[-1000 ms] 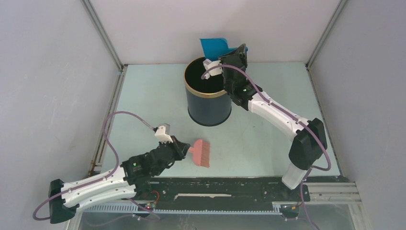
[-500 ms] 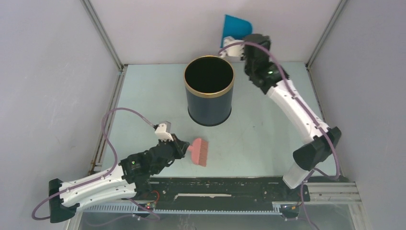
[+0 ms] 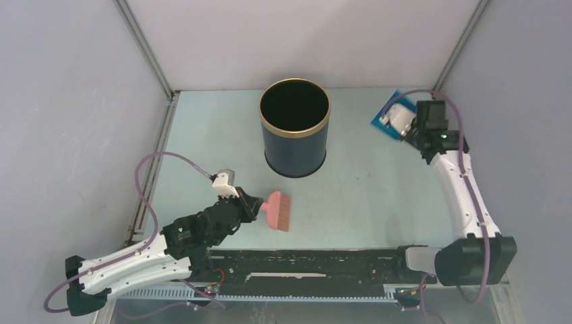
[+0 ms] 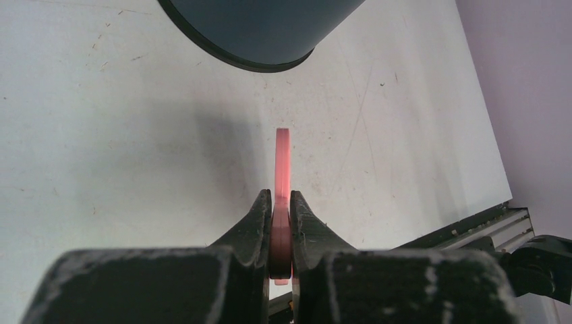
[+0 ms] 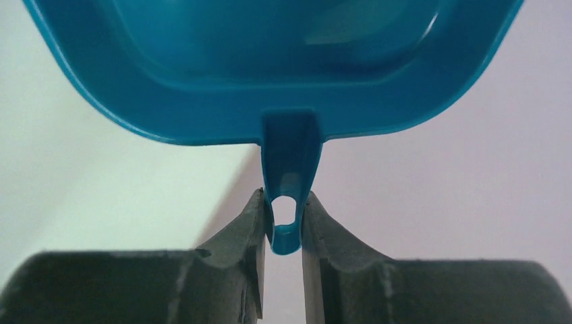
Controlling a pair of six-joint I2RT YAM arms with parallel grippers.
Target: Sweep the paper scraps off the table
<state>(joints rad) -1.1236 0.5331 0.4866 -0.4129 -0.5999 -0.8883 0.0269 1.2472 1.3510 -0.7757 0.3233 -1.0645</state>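
The robot's left gripper will set the pink hand brush down on the pale table (image 3: 278,214) between the bin and the black strip. The brush is now low over the table.
The paper scraps are out of view in the bin. My left gripper (image 3: 255,204) is shut on the handle of a pink hand brush (image 3: 278,211), whose bristle head lies low over the table in front of the bin. In the left wrist view the brush (image 4: 282,158) stands edge-on between the fingers of the left gripper (image 4: 281,202). My right gripper (image 3: 405,128) is at the back right corner, shut on the handle loop of a blue dustpan (image 3: 378,123). The right wrist view shows the dustpan (image 5: 270,74) just beyond the right gripper (image 5: 284,223).
A dark blue bin with a gold rim (image 3: 295,145) stands upright at the back middle, and its base shows in the left wrist view (image 4: 270,34). Grey walls close in three sides. A black strip with rails (image 3: 310,263) runs along the front edge.
The right arm swung the dustpan away from above the bin, out to the back right corner and down toward the table. The left arm with the brush drifted slightly left.
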